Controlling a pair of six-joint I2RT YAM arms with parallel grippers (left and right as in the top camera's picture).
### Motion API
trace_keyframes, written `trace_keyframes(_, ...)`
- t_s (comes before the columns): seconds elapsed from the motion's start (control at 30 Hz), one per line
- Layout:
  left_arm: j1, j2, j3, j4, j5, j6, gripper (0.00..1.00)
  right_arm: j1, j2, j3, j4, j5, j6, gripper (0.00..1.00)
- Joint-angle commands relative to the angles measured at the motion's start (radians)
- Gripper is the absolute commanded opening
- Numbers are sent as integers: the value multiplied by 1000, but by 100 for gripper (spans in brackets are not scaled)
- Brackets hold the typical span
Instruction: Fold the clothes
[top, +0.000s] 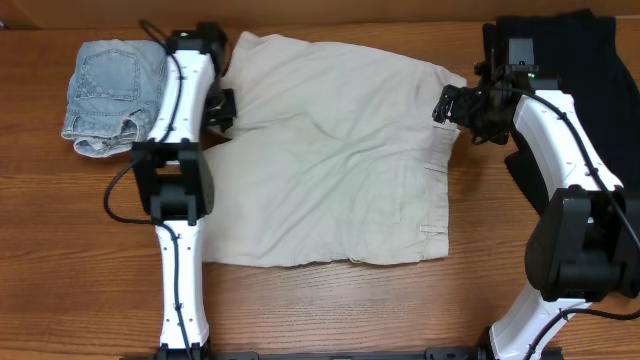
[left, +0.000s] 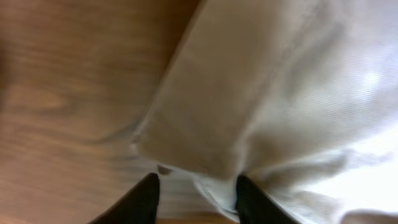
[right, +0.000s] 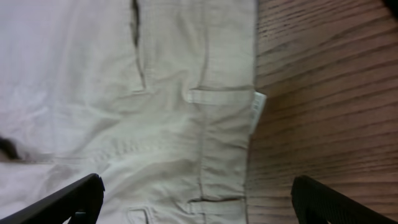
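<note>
I will next bring my right gripper to the cream-beige shorts and close it on the near corner of the waistband (top: 443, 255), beside the bare front of the table.
The cream-beige shorts (top: 330, 160) lie spread flat in the middle of the table, waistband to the right. My left gripper (top: 222, 108) is at their left hem; in the left wrist view its fingers (left: 196, 193) stand partly apart with the cream hem (left: 267, 93) bunched between them. My right gripper (top: 447, 103) is wide open over the upper right waistband; in the right wrist view its fingers (right: 196, 199) straddle the waistband and a belt loop (right: 217, 94). Folded light-blue denim shorts (top: 105, 90) lie at the back left. A black garment (top: 580, 70) lies at the back right.
The wooden table (top: 330, 310) shows bare along the front, below the shorts. A white label (right: 259, 107) sticks out at the waistband edge. The right arm lies over the black garment.
</note>
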Motion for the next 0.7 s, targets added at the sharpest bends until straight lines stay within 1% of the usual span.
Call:
trace_keyframes(0.0,45,66,-40,-39,-45,-8,50,5,-43,19,4,-9,2,100)
trace_keyframes(0.1,51,47,-13,-76,-44,6,57,3,-48,32,0,-26,5,100)
trace_keyframes(0.17,50,27,34,-113,-49,5,74,2,-60,55,-18,-45,5,100)
trace_keyframes(0.2,50,10,74,-135,-48,5,96,2,-75,79,-39,-50,5,100)
trace_keyframes(0.23,50,-3,111,-154,-48,3,100,2,-87,98,-58,-50,5,100)
trace_keyframes(0.3,50,-47,205,-193,-44,-2,100,2,-122,156,-119,-49,3,100)
trace_keyframes(0.37,50,-154,275,-193,19,6,100,2,-175,256,-238,-50,0,100)
trace_keyframes(0.47,47,-288,305,-193,64,6,100,4,-236,354,-369,-51,1,100)
trace_keyframes(0.57,44,-440,307,-193,65,6,100,4,-313,432,-487,-66,9,100)
trace_keyframes(0.67,44,-563,307,-192,64,6,100,4,-385,470,-568,-103,8,100)
